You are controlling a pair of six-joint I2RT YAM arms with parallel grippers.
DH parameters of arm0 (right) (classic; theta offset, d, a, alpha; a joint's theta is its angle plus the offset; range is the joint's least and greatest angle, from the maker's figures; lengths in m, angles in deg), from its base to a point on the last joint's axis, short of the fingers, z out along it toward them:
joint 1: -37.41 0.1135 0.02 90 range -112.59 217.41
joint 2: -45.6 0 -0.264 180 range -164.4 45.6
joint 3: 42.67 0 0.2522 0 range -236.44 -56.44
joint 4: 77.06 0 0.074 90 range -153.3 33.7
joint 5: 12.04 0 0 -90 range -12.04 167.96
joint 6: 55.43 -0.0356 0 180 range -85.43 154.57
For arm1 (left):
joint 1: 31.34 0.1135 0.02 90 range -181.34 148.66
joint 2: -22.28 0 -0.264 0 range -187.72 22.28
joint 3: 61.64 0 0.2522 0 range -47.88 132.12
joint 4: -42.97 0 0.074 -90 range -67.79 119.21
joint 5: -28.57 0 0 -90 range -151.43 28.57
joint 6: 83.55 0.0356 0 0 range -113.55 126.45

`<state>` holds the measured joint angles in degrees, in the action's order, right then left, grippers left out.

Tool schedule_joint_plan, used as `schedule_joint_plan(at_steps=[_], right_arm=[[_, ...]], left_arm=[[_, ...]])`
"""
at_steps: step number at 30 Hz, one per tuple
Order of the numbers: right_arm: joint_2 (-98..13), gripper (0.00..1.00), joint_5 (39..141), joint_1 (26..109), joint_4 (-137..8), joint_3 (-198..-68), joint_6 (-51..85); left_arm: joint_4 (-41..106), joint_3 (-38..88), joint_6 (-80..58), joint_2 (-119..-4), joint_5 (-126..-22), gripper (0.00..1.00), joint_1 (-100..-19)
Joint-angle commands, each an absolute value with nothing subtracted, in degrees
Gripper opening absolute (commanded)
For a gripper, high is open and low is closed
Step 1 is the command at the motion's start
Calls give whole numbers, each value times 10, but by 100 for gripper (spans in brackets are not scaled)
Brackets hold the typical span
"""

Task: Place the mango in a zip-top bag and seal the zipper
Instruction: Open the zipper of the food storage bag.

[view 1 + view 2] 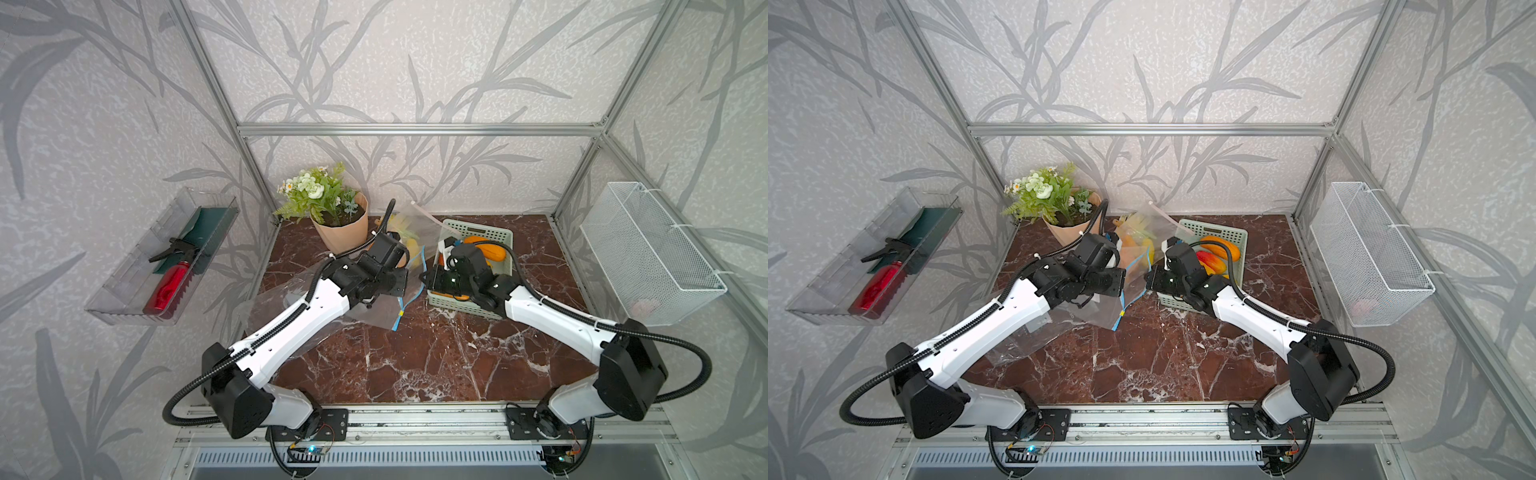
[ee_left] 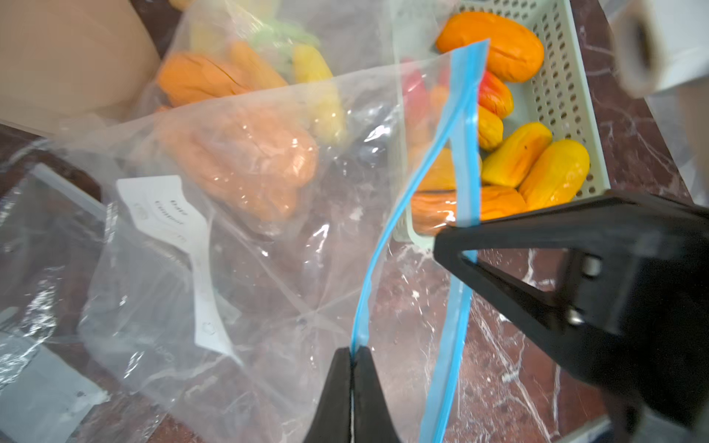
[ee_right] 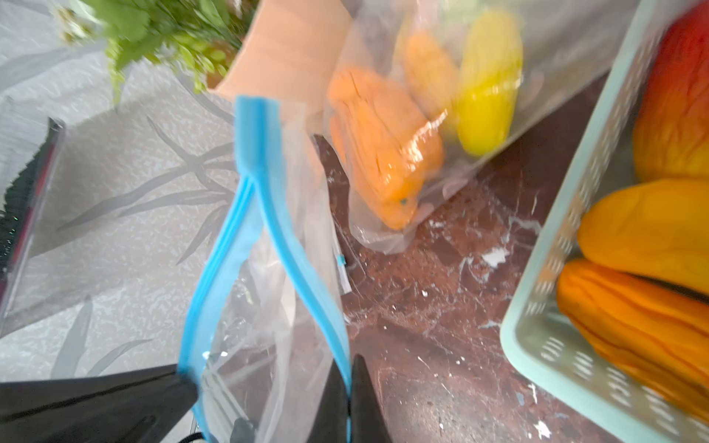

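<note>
The bag's zipper edge sits only in the fingertips of my left gripper, so that gripper should take the zipper edge deeper (image 2: 365,306) before my right gripper fetches the mango.
A clear zip-top bag (image 2: 268,287) with a blue zipper (image 2: 387,237) hangs between my two grippers above the marble table, its mouth parted. My left gripper (image 2: 352,354) is shut on one zipper lip. My right gripper (image 3: 350,368) is shut on the opposite lip (image 3: 303,268). In both top views the grippers (image 1: 405,280) (image 1: 1148,278) face each other closely beside the basket. Several orange and yellow mangoes (image 2: 533,153) (image 1: 486,249) lie in the pale green basket (image 2: 560,76). An orange fruit (image 2: 238,161) shows through the film; I cannot tell whether it is inside this bag.
Another clear bag holding orange and yellow fruit (image 3: 422,115) lies by the peach-coloured flower pot (image 1: 340,224). More flat plastic (image 1: 282,303) lies under my left arm. A white wire basket (image 1: 648,253) hangs on the right wall, a clear tray with a red spray bottle (image 1: 170,282) on the left.
</note>
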<state>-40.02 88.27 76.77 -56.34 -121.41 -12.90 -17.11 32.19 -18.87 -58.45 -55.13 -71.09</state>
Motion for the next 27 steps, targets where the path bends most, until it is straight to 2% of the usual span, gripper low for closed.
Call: schedule_joint_plan(at_steps=[1,7,10,13,15,17,23,27], right_arm=[[-407,0,810,771,-435,-1280,-102],[-447,0,778,786,-351,-1374,-72],[-461,0,798,790,-352,-1395,-73],[-481,0,825,794,-336,-1428,-64],[-490,0,839,795,-327,-1446,-62],[-495,0,847,795,-320,-1456,-63],[-493,0,858,795,-316,-1464,-70],[-488,0,857,795,-313,-1462,-75]], left_arm=[[-230,356,-219,-599,-448,0,-706],[-290,408,-255,-637,-357,0,-704],[-253,399,-250,-639,-414,0,-699],[-162,371,-229,-630,-531,22,-699],[-130,365,-223,-632,-579,30,-699],[-126,372,-216,-642,-599,35,-699],[-152,401,-169,-678,-613,38,-698],[-206,435,-154,-704,-546,36,-700]])
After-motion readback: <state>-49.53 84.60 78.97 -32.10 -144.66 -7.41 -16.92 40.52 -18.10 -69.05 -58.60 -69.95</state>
